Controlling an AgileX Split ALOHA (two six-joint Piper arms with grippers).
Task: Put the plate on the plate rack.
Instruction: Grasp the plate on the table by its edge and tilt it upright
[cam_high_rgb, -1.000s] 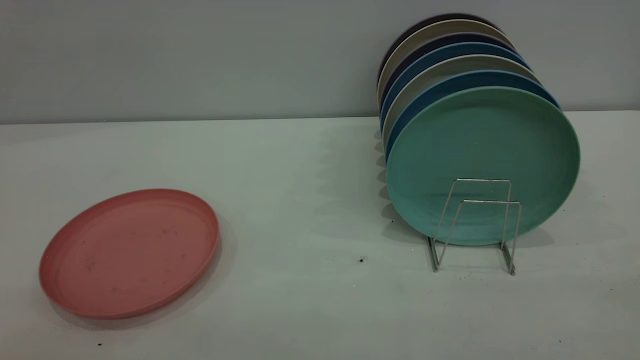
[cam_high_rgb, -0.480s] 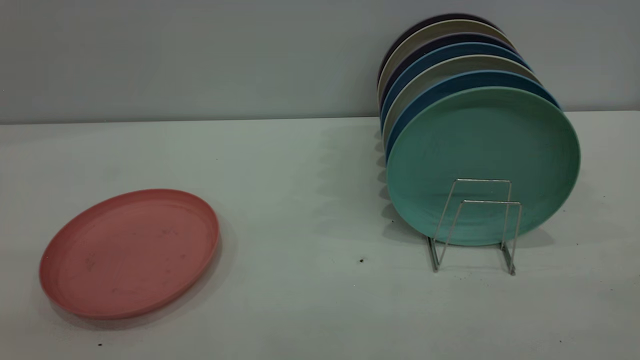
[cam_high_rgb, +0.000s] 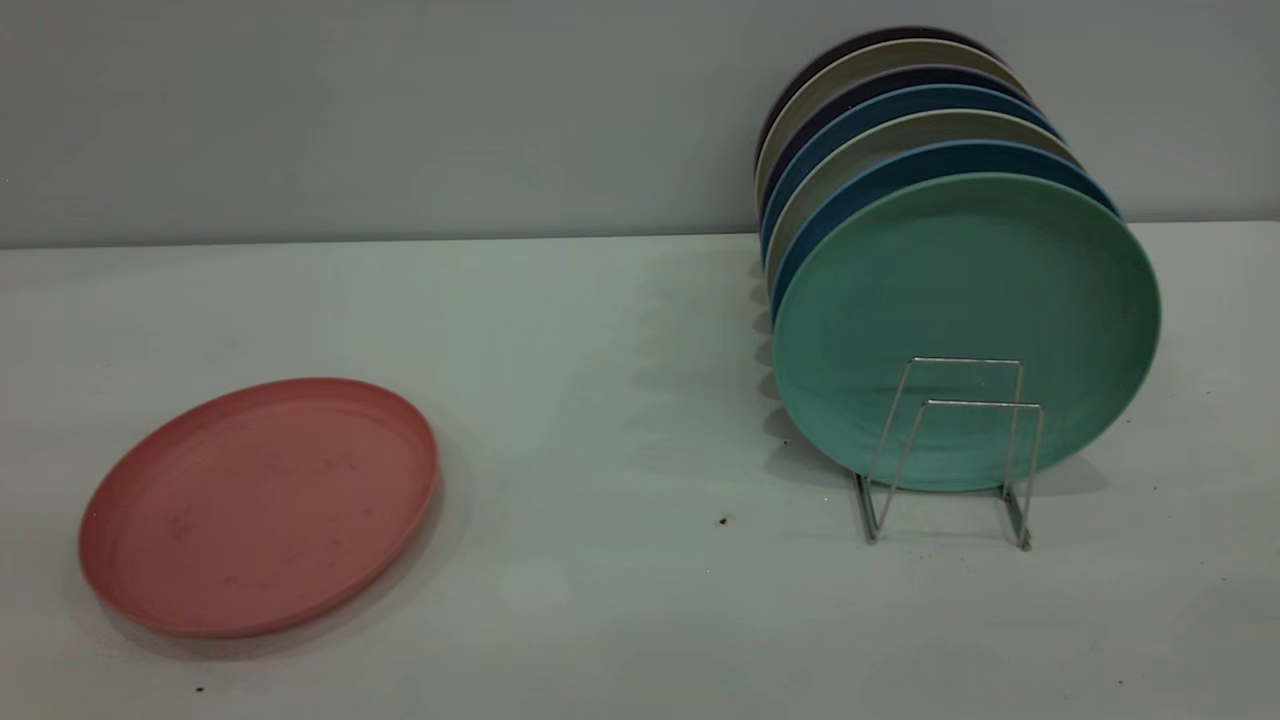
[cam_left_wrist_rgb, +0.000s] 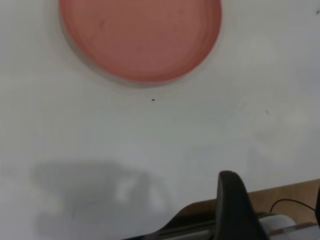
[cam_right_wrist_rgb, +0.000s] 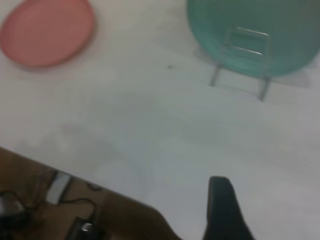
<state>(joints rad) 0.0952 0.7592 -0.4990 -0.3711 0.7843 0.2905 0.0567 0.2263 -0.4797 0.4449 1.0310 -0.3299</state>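
Observation:
Next, I move my left gripper to the salmon-pink plate and close it on the plate's rim (cam_high_rgb: 94, 574) (cam_left_wrist_rgb: 71, 37), on the side farthest from the plate rack.
The salmon-pink plate (cam_high_rgb: 258, 505) lies flat on the white table at the front left, with nothing touching it. It also shows in the left wrist view (cam_left_wrist_rgb: 140, 37) and the right wrist view (cam_right_wrist_rgb: 47, 31). The silver wire plate rack (cam_high_rgb: 985, 403) stands at the right, with two empty loops at its front; it shows in the right wrist view too (cam_right_wrist_rgb: 248, 32). Neither arm appears in the exterior view. My left gripper (cam_left_wrist_rgb: 272, 200) is open and empty, back by the table's edge, well away from the plate. My right gripper (cam_right_wrist_rgb: 270, 200) is open and empty, short of the rack.
A teal-green plate (cam_high_rgb: 960, 300) stands upright in the rack, with several blue, grey and dark plates behind it up to the wall. A wooden surface with cables lies beyond the table's edge (cam_right_wrist_rgb: 30, 180). A dark speck (cam_high_rgb: 722, 520) lies mid-table.

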